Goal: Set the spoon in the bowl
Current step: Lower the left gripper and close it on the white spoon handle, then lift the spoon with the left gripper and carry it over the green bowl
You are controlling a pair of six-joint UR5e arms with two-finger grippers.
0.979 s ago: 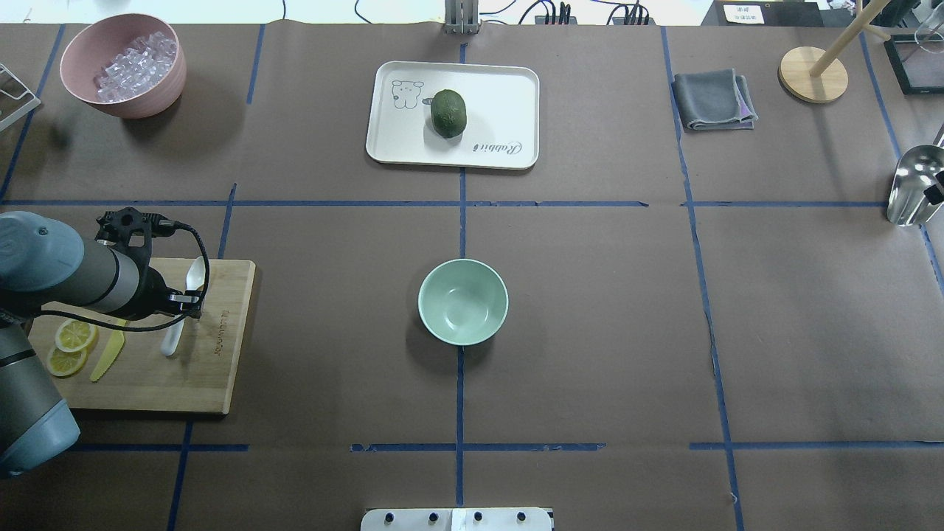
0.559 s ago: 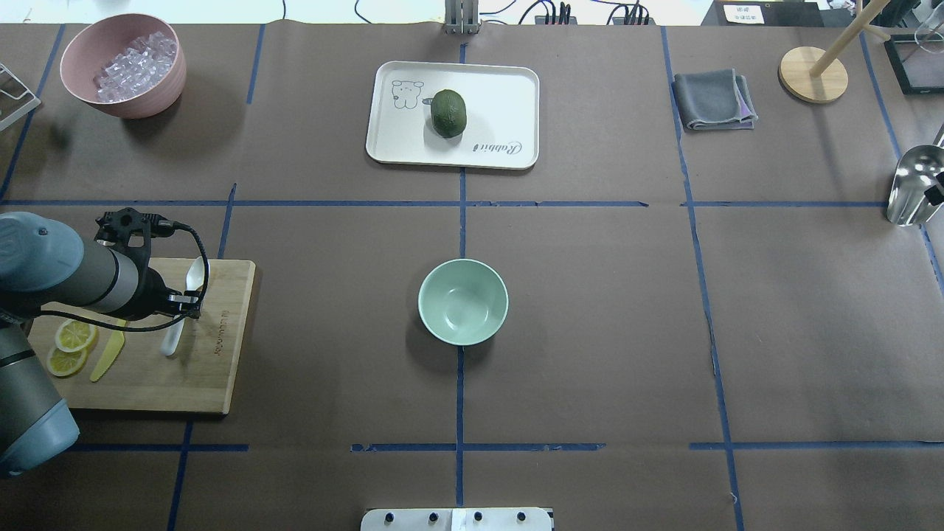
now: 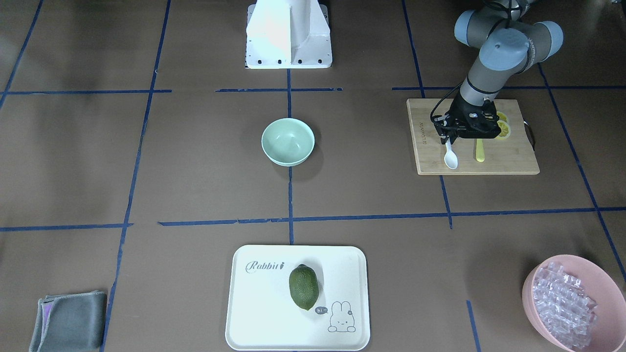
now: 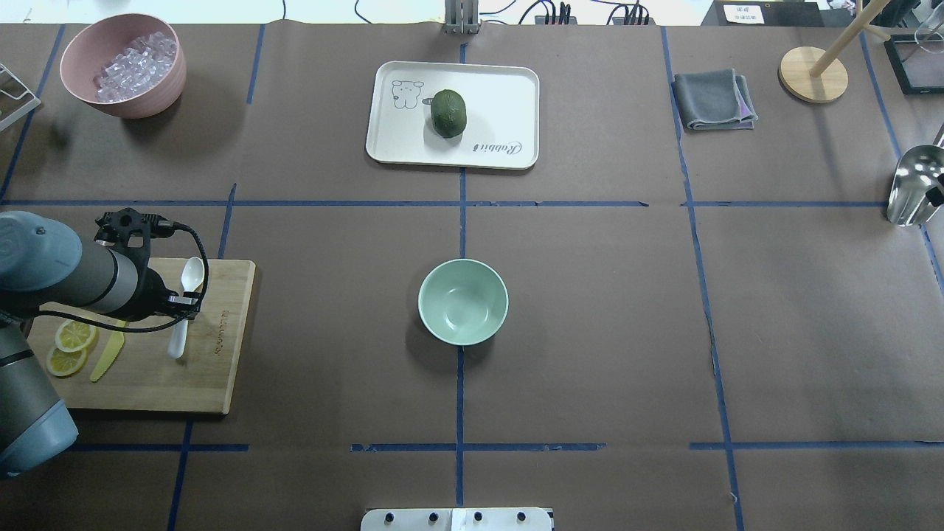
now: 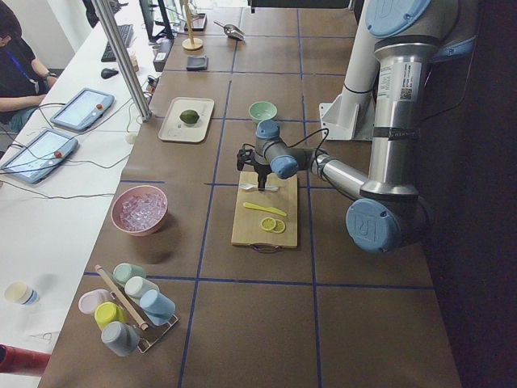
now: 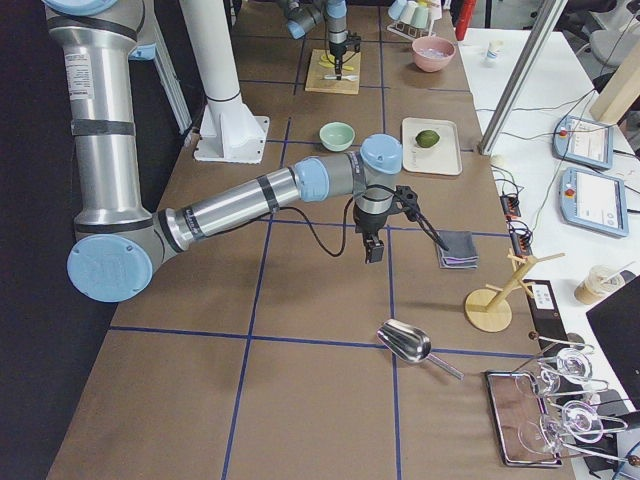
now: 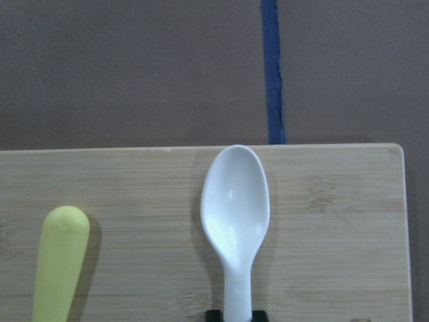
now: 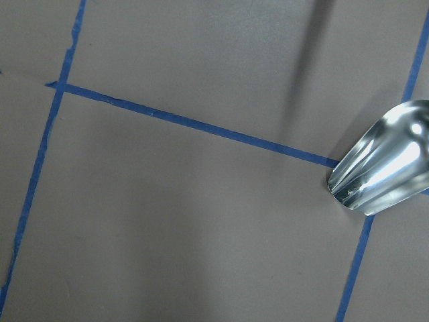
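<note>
Next, the left gripper releases the white spoon inside the mint-green bowl (image 3: pixel 286 137), with the spoon's handle leaning on the bowl's rim nearest the robot.
The white spoon (image 4: pixel 192 276) lies on the bamboo cutting board (image 4: pixel 214 369) at the table's left, scoop pointing away from the robot. My left gripper (image 4: pixel 183 304) is low over it and shut on its handle. In the left wrist view the fingertips (image 7: pixel 213 314) flank the handle just below the scoop (image 7: pixel 235 201). The front view shows the gripper (image 3: pixel 449 139) with the spoon (image 3: pixel 450 159) sticking out below it. The mint-green bowl (image 4: pixel 463 302) stands empty at the table's middle, far to the gripper's right. My right gripper (image 6: pixel 372 252) hangs over bare table; I cannot tell if it is open.
A yellow knife (image 4: pixel 108 356) and lemon slices (image 4: pixel 74 335) lie on the board beside the spoon. A pink bowl of ice cubes (image 4: pixel 140 107) stands at back left. A white tray (image 4: pixel 494 96) holds a green fruit (image 4: pixel 448 112). At right lie a grey cloth (image 4: pixel 712 99) and a metal scoop (image 4: pixel 914 184).
The spoon's handle has shifted slightly on the board and now lines up under the left gripper. The arm has barely moved.
</note>
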